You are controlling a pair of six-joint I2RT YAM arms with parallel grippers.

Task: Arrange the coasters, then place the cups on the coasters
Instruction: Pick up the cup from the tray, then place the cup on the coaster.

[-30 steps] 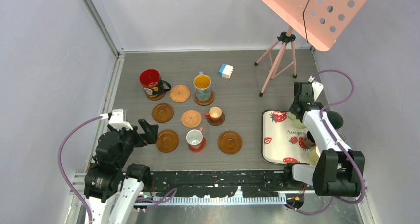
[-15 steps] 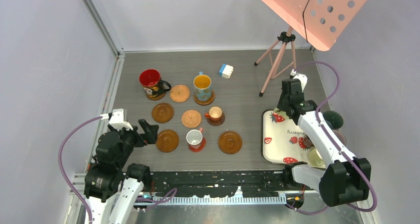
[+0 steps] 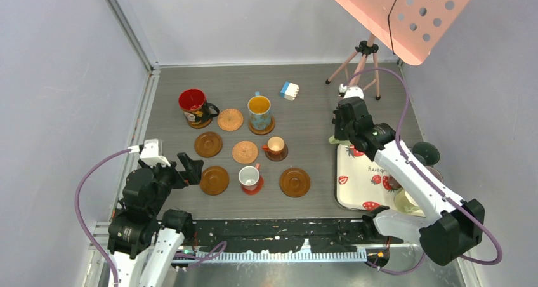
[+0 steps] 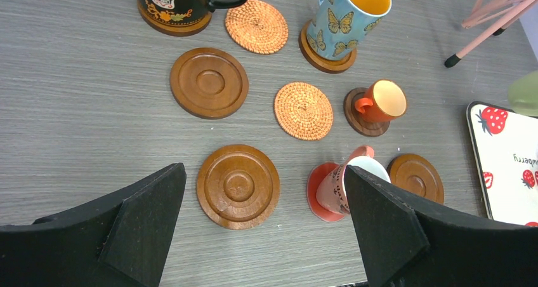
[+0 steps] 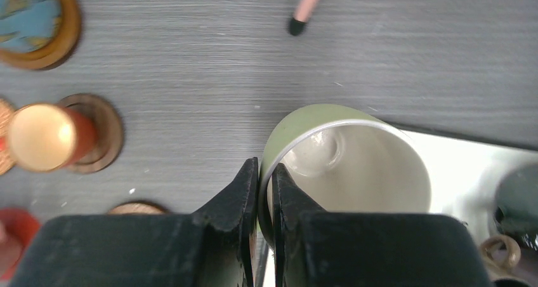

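I need to carry and lower my right gripper to the coaster before I let go, and then the pale green cup, now held over the tray's far corner, will rest on the bare wooden coaster (image 3: 295, 182) (image 5: 138, 209) nearest the tray.
Several round coasters lie in rows on the grey table. Three bare wooden ones (image 3: 208, 144) (image 3: 214, 180) (image 3: 295, 181) and two woven ones (image 3: 230, 119) (image 3: 245, 152) hold nothing. A red-inside skull mug (image 3: 192, 100), a blue butterfly mug (image 3: 259, 109), a small orange cup (image 3: 275, 145) and a pink cup (image 3: 248, 175) each stand on a coaster. My right gripper (image 5: 263, 166) is shut on the rim of a pale green cup (image 5: 346, 166), held in the air over the tray's far left corner. Near the wooden coaster (image 4: 238, 185), my left gripper (image 4: 263, 173) stands wide open and holds nothing.
A white strawberry tray (image 3: 355, 185) lies at the right, with a dark green cup (image 3: 426, 152) and other cups (image 3: 406, 201) on it. A blue-and-white block (image 3: 290, 91) and a pink tripod stand (image 3: 358, 71) stand at the back.
My right arm has swung left and away from the tray's right side, carrying the pale green cup to the tray's far left corner. The left arm has not moved.
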